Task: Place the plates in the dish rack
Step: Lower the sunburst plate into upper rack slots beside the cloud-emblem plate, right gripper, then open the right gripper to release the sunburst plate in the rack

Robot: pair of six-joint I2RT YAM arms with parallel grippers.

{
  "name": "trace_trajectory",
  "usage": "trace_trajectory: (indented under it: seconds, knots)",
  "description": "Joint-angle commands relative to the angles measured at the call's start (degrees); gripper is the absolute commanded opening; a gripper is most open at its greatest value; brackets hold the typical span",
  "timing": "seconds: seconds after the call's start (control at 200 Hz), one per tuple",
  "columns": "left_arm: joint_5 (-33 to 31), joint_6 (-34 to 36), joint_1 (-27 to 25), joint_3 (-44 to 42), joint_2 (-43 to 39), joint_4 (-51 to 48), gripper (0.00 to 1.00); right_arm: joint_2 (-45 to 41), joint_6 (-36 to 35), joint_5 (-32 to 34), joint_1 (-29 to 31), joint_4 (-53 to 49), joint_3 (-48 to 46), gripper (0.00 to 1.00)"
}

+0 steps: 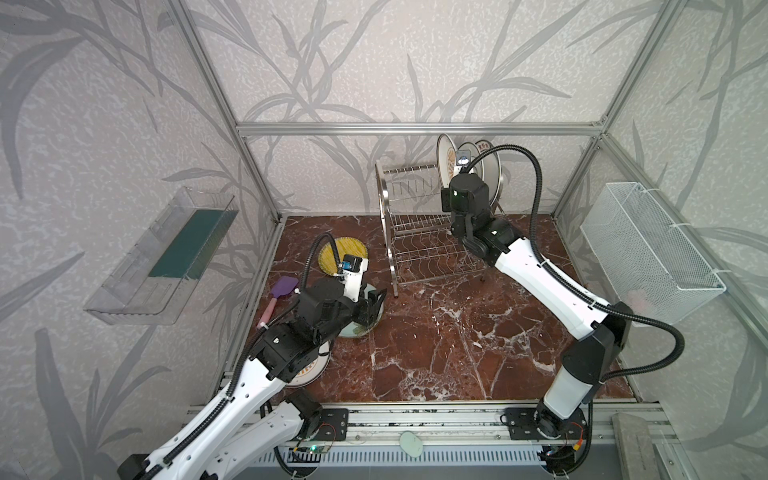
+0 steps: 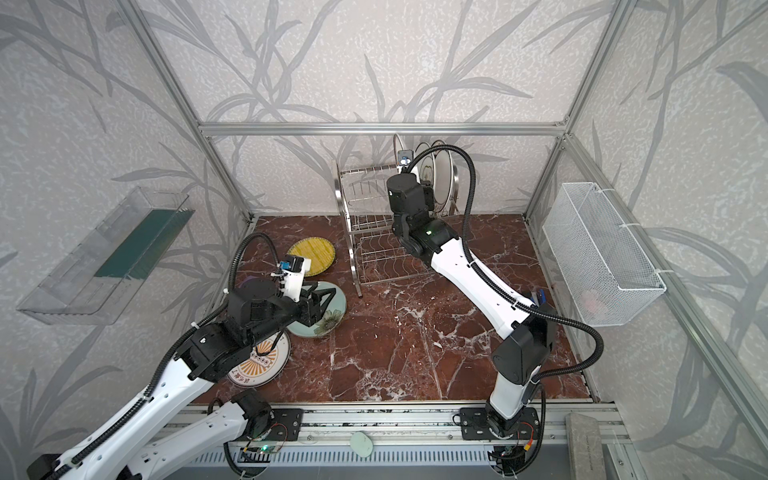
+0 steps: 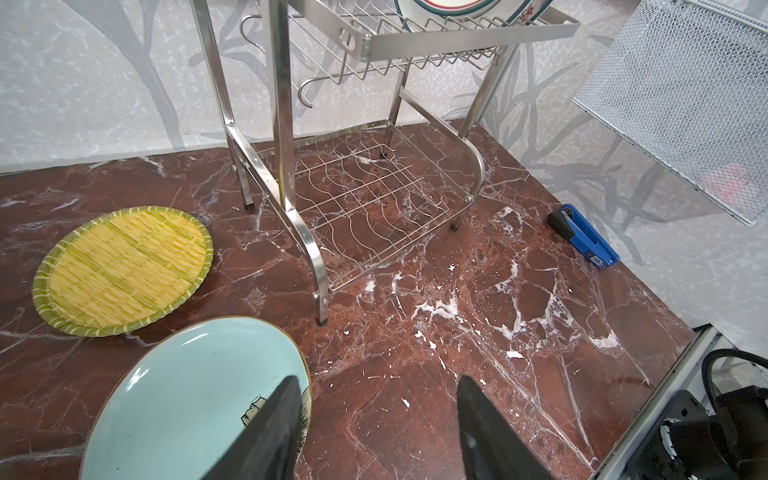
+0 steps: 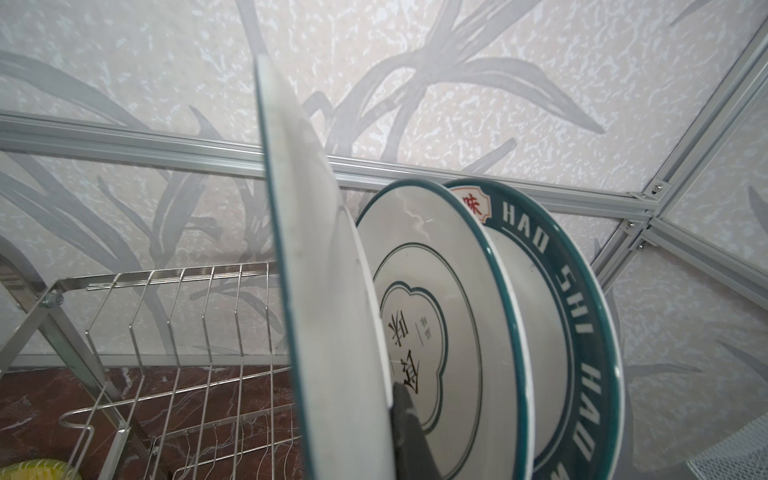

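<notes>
Next, I stand the white sunburst plate in the dish rack's upper shelf (image 1: 453, 197) beside the green-marked plates, using my right gripper.
The steel dish rack (image 1: 415, 232) (image 2: 374, 232) stands at the back of the table. Two white plates with dark green markings (image 4: 428, 332) (image 4: 582, 332) stand in its upper shelf. My right gripper (image 4: 365, 444) is shut on a white plate with an orange sunburst (image 1: 446, 160) (image 4: 316, 291), held upright beside them; its lower edge is hidden. A yellow ribbed plate (image 1: 343, 254) (image 3: 124, 266), a pale teal plate (image 2: 328, 316) (image 3: 195, 399) and another sunburst plate (image 2: 262, 361) lie flat at the left. My left gripper (image 3: 378, 415) (image 2: 320, 301) hangs open over the teal plate's rim, holding nothing.
A purple spatula (image 1: 282, 291) lies by the left wall. A blue stapler (image 3: 582, 237) sits near the right wall. A white mesh basket (image 1: 648, 249) hangs on the right wall and a clear plastic tray (image 1: 166, 257) on the left wall.
</notes>
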Motion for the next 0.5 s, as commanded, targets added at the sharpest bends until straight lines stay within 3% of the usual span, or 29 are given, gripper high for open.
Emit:
trace_trajectory:
  seconds: [0.0, 0.495]
  knots:
    - [-0.95, 0.29, 0.03, -0.41, -0.13, 0.28, 0.58, 0.60, 1.61, 1.38, -0.53, 1.30, 3.11, 0.00]
    - [-1.27, 0.39, 0.01, -0.56, 0.02, 0.36, 0.58, 1.79, 3.91, 0.72, -1.40, -0.57, 2.64, 0.00]
